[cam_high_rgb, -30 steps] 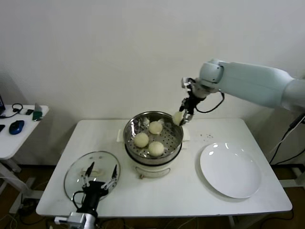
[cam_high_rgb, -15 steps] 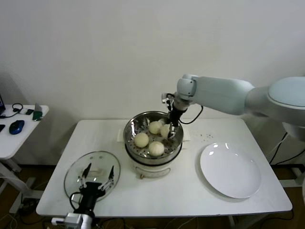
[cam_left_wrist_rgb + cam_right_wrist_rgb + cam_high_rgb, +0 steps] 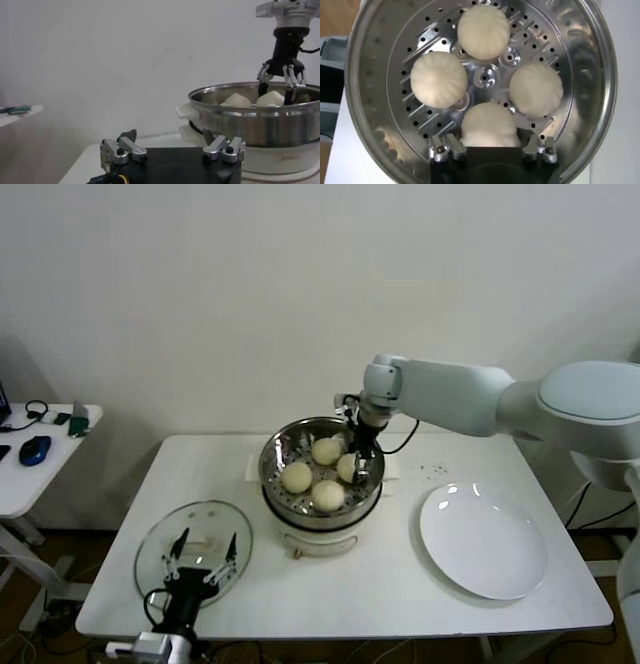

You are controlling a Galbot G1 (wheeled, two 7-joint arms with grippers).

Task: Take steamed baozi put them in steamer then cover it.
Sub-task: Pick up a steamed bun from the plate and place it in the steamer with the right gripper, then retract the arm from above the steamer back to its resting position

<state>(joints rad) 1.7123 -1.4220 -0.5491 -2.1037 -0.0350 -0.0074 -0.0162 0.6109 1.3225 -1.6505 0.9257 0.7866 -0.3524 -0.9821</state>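
Note:
The steamer has to be covered, so my left gripper needs to grip the cream handle [image 3: 198, 545] at the middle of the glass cover next.
The steel steamer [image 3: 272, 466] sits on its cream pot base [image 3: 320, 538] at mid-table. Several cream baozi lie on its perforated floor [image 3: 485, 77]. Down inside the basket on its right side, my right gripper [image 3: 357, 465] is open. Its fingers straddle the rightmost baozi [image 3: 347, 468], which rests on the floor [image 3: 487, 125], also visible in the left wrist view [image 3: 272, 98]. The glass cover [image 3: 160, 546] lies flat on the table's front left. My left gripper [image 3: 200, 554] hovers over it, open and empty [image 3: 169, 135].
An empty white plate [image 3: 483, 541] lies on the table's right side. A small side table [image 3: 45, 479] with a mouse and cables stands to the left. The wall is close behind the steamer.
My right gripper carried a baozi from above the steamer's far-right rim down into the basket and spread its fingers. The left gripper has hardly moved.

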